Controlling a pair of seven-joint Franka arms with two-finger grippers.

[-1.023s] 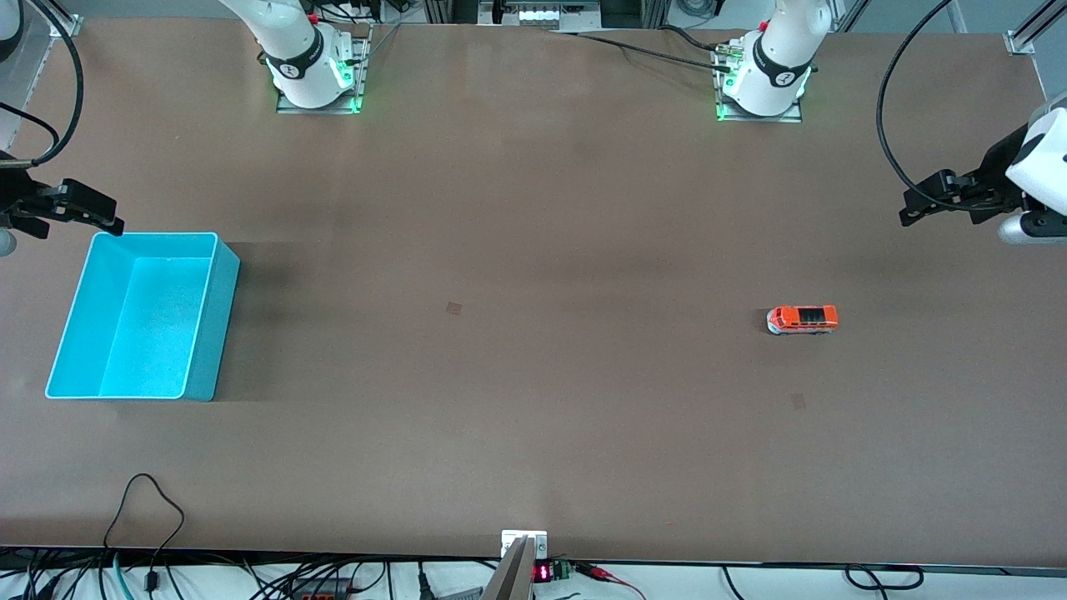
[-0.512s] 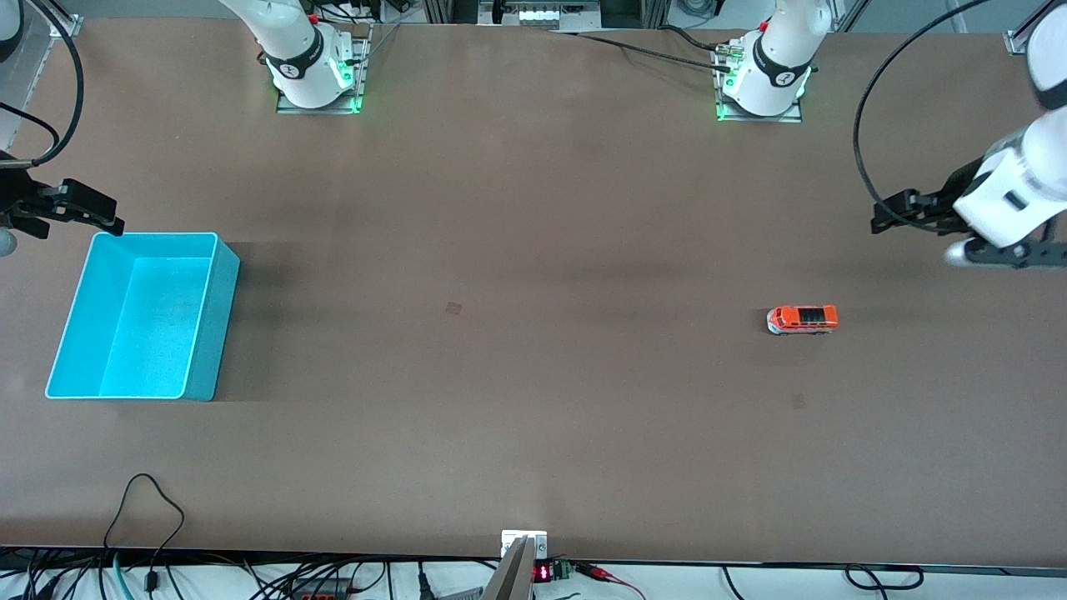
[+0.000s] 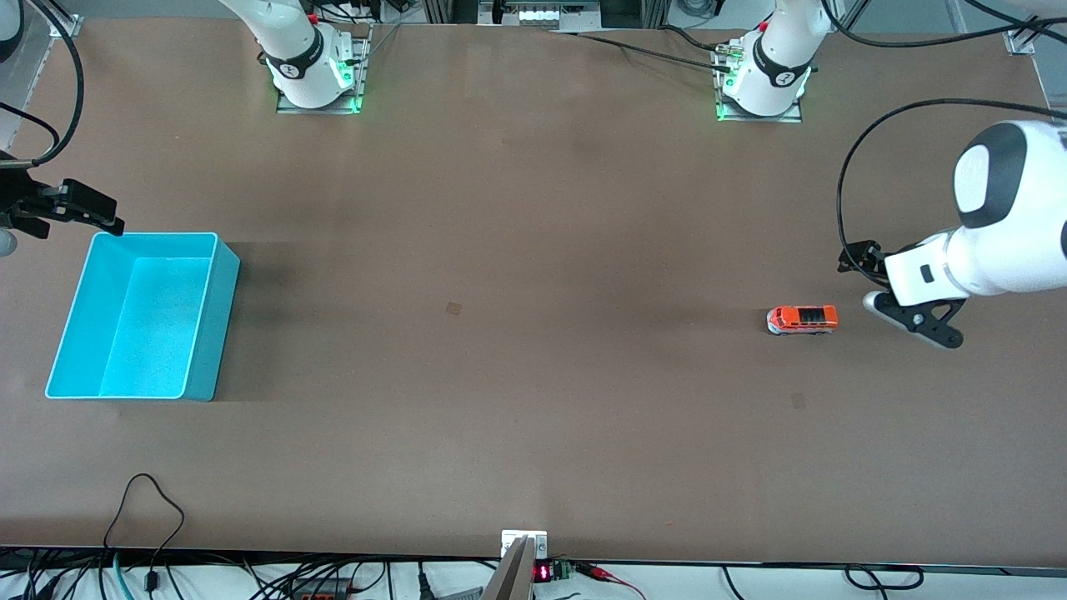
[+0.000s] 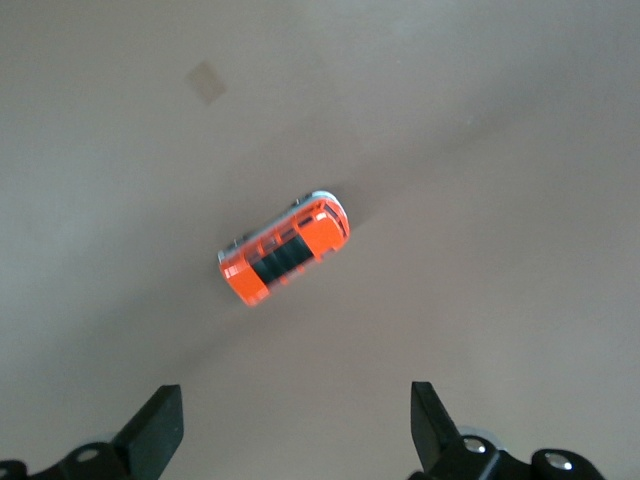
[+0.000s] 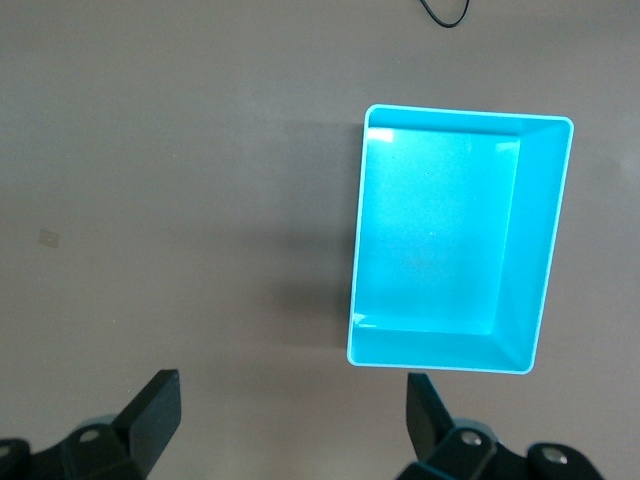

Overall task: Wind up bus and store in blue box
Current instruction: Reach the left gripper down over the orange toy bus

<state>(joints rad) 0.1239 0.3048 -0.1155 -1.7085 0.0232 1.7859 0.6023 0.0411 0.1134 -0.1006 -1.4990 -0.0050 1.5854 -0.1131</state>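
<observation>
The robot's left gripper needs to next go to the orange bus and close on the bus's two long sides, beside its black roof panel [image 3: 812, 316] [image 4: 283, 259].
The small orange bus [image 3: 802, 319] stands on its wheels on the brown table toward the left arm's end; it also shows in the left wrist view, bus [image 4: 284, 251]. My left gripper [image 3: 859, 260] hangs over the table just beside the bus, apart from it. In its wrist view the left gripper [image 4: 294, 400] is open, with bare table between the fingers. The blue box [image 3: 218, 325] sits empty at the right arm's end. My right gripper [image 3: 104, 215] waits, open, over the table by one of the box's corners. The right wrist view shows the right gripper [image 5: 290, 385] and the blue box [image 5: 537, 250].
Two small dark marks lie on the tabletop [image 3: 453, 308], [image 3: 798, 401]. Both arm bases [image 3: 317, 79], [image 3: 763, 87] stand at the edge farthest from the front camera. A black cable [image 3: 150, 500] loops onto the table near the front edge.
The left arm has swung in from the table's end and down toward the bus. The right arm, the bus and the box have not moved.
</observation>
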